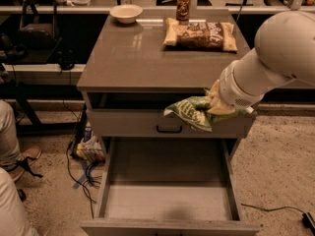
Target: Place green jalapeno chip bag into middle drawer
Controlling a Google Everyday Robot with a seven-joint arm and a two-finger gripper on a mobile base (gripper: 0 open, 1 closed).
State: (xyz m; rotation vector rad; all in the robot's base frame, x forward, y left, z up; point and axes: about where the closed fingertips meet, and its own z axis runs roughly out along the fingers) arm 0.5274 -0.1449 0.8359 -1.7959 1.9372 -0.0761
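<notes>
Next, my gripper lets go of the green jalapeno chip bag on the middle drawer's bare bottom, toward the cables (147,186).
The green jalapeno chip bag (191,111), a crinkly light-green foil bag, hangs in my gripper (215,102) in front of the grey drawer front with the small black handle (169,129). My white arm (268,58) comes in from the upper right. The gripper is shut on the bag's right end and holds it in the air above the open middle drawer (167,200), whose long bare floor lies pulled out below. The bag is over the drawer's back right part, well above the floor.
On the cabinet top (133,53) lie a brown-and-yellow chip bag (201,35), a can (183,4) and a white bowl (126,13). Cables and a packet (88,149) lie on the floor at left. A person's legs (10,181) are at the left edge.
</notes>
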